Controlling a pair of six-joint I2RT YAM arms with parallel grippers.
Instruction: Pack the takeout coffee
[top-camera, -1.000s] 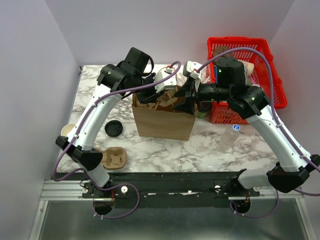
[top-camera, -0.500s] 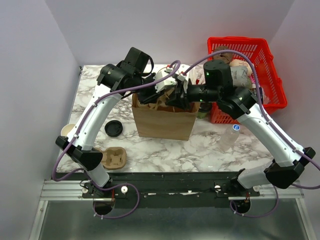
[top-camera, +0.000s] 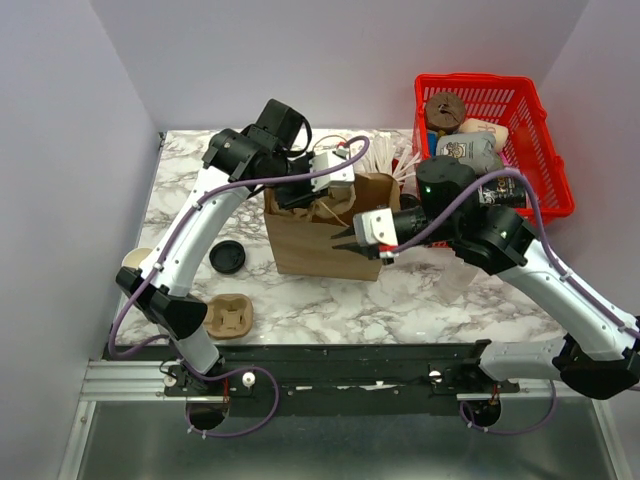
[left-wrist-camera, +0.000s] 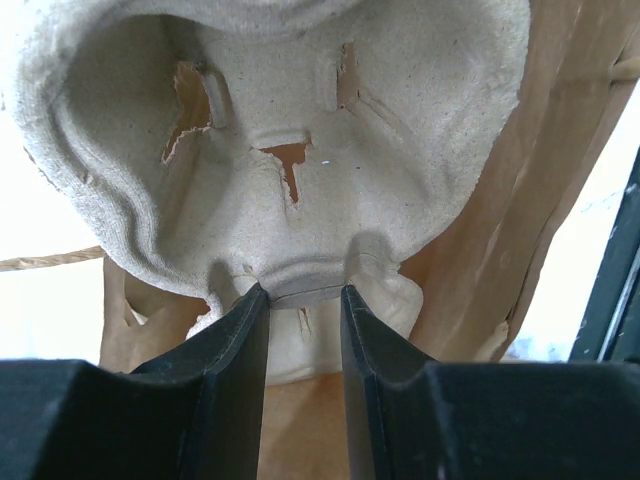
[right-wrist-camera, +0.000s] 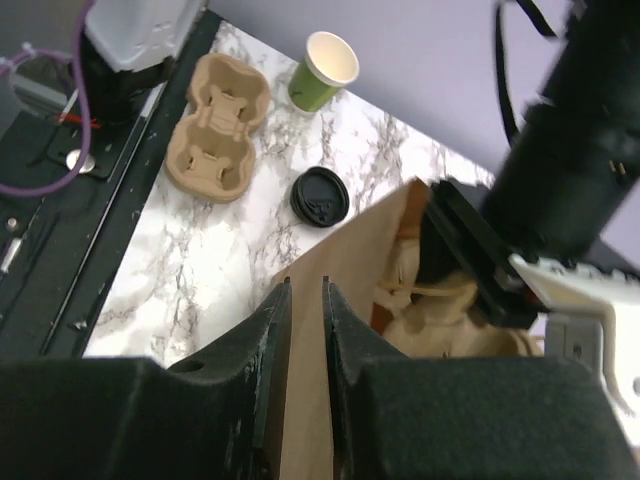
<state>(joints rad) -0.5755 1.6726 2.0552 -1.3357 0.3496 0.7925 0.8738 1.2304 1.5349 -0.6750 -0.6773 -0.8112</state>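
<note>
My left gripper is going to lower the pulp cup carrier and let go of it down inside the open brown paper bag (top-camera: 345, 219).
The olive-green cup (right-wrist-camera: 325, 70) stands open, without its lid, at the table's left edge; in the top view it (top-camera: 133, 262) is half hidden by my left arm. Its black lid (top-camera: 227, 256) lies apart on the marble, and also shows in the right wrist view (right-wrist-camera: 320, 197). A brown paper bag (top-camera: 320, 250) stands open mid-table. My left gripper (top-camera: 325, 195) reaches into it, shut on the rim of a pulp cup carrier (left-wrist-camera: 300, 150). My right gripper (right-wrist-camera: 305, 285) is in front of the bag's near wall (right-wrist-camera: 305, 400), with only a narrow gap between the fingers.
A second pulp carrier (top-camera: 228, 316) lies near the front left edge. A red basket (top-camera: 545, 160) with several items stands at the back right. White sticks (top-camera: 403, 165) show behind the bag. A clear bottle (top-camera: 452, 285) lies under my right arm.
My right gripper has swung from the bag's far right rim toward the near side and now hovers just in front of the near wall. My left gripper has stayed in the bag with the carrier.
</note>
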